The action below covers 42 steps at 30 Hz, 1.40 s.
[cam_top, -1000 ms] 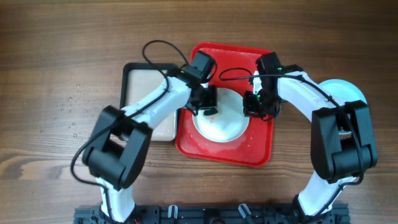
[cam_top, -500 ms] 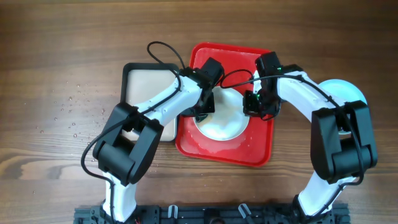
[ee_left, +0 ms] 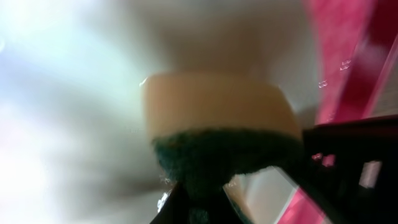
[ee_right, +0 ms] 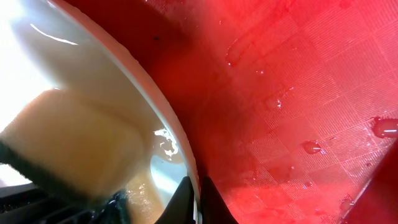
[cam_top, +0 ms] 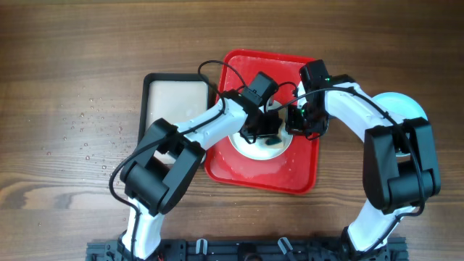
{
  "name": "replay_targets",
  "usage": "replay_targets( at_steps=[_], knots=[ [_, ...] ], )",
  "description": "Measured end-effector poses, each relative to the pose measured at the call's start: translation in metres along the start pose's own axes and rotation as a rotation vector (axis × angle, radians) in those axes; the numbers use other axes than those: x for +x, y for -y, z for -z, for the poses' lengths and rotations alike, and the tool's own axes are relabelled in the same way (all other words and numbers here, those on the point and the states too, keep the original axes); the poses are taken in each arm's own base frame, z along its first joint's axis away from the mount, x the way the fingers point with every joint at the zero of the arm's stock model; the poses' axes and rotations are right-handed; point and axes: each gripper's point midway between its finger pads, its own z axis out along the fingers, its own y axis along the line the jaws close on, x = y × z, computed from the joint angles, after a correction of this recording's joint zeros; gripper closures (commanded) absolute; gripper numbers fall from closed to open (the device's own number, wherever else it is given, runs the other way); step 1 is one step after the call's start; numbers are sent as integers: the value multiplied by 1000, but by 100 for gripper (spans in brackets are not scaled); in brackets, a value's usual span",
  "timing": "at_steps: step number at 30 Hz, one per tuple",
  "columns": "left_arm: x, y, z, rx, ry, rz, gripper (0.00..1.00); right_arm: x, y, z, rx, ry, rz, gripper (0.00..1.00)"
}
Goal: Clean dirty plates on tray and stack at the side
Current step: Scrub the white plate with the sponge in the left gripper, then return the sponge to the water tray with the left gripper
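Note:
Next, my left hand sets the yellow sponge in the black-rimmed beige tray's near end (cam_top: 180,145), toward the red tray.
A white plate (cam_top: 250,148) lies on the red tray (cam_top: 261,177). My left gripper (cam_top: 265,135) is shut on a yellow sponge with a green scouring side (ee_left: 217,118) and presses it onto the plate's right part (ee_left: 62,93). My right gripper (cam_top: 296,120) is shut on the plate's right rim; in the right wrist view the fingers (ee_right: 199,194) pinch the rim (ee_right: 124,81), with the sponge (ee_right: 68,143) close by. A light turquoise plate (cam_top: 403,106) lies on the table at the right, partly hidden by the right arm.
A black-rimmed beige tray (cam_top: 170,101) stands against the red tray's left side. Water drops (cam_top: 87,130) dot the wooden table at the left. The wet red tray floor (ee_right: 298,93) shows beside the plate.
My left gripper has moved the sponge from the plate's left side to its right side, close to the right gripper. The right gripper has kept its hold on the rim.

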Motion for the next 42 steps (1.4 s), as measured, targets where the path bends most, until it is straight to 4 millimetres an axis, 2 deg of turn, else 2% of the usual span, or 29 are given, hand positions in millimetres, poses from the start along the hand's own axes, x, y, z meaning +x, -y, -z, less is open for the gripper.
replay_targets(
  at_steps=[3,5,8,10,17,19,20,22,24,27,30,32,34,37,39,40,42],
  knots=[
    [8,-18,7,-80,-36,40,96,1,-1,0,1,-5,2,96],
    [12,-42,19,-160,-61,98,96,2,-1,0,1,-6,3,96],
    [4,-79,38,-262,-40,181,96,2,-1,0,0,-6,3,96],
    [-2,-94,47,-312,-11,210,96,2,-1,0,-1,-7,3,96],
    [0,-95,53,-356,27,194,96,2,-1,0,-1,-8,3,96],
    [5,-91,63,-331,25,202,96,2,-1,0,-1,-8,3,96],
    [7,-86,73,-305,28,208,96,2,-1,0,-1,-9,3,96],
    [6,-79,109,-245,67,231,96,3,-1,0,0,-11,2,96],
    [3,-78,165,-185,164,268,96,3,-1,0,0,-11,2,96],
    [10,-107,231,-218,291,352,96,3,-1,0,0,-12,9,96],
    [14,-137,263,-294,365,403,96,3,-1,0,0,-12,14,96],
    [9,-145,259,-321,378,385,96,3,-1,0,1,-12,13,96],
    [7,-153,242,-334,369,362,96,3,-1,0,1,-12,13,96],
    [15,-179,196,-369,318,356,93,4,-1,0,3,-15,12,96],
    [26,-196,166,-394,275,363,85,4,-1,0,4,-15,12,96],
    [28,-200,160,-398,267,363,73,4,-1,0,4,-15,12,96],
    [28,-203,156,-402,264,353,62,3,-1,0,3,-13,20,96]
  ],
)
